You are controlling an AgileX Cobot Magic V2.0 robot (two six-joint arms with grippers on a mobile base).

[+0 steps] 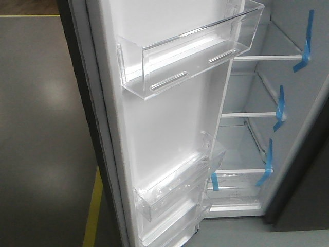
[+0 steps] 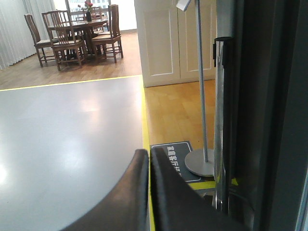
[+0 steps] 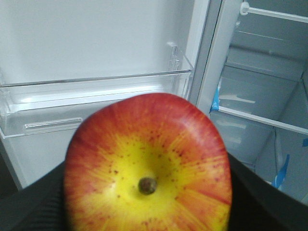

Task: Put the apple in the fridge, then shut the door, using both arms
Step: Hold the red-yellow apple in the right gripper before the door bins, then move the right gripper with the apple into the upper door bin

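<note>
My right gripper needs to release the apple in the upper clear door bin point(image 1: 208, 36) point(image 3: 142, 86). I need to let it go toward the end nearest the glass shelves.
The red and yellow apple point(image 3: 149, 168) fills the lower middle of the right wrist view, stem end toward the camera, with my right gripper point(image 3: 149, 202) shut on it; the black fingers point(image 3: 29, 207) show at both sides. Behind it stands the open door point(image 3: 96, 43), white-lined, with a clear bin point(image 3: 91, 103). The fridge point(image 3: 260, 96) interior lies to the right, with glass shelves. In the front view the door point(image 1: 169, 118) swings wide and the fridge point(image 1: 257, 92) shows blue tape strips point(image 1: 303, 46). My left gripper point(image 2: 149, 159) is shut, empty, beside the door's dark outer edge point(image 2: 269, 115).
A metal handle bar point(image 2: 220, 125) runs down the dark door edge. A floor stand with round base point(image 2: 202, 161) and a dark floor mat point(image 2: 175, 159) sit near the yellow floor line point(image 2: 146, 120). Dining chairs and table point(image 2: 72, 33) stand far back. Grey floor point(image 1: 41, 128) lies left of the door.
</note>
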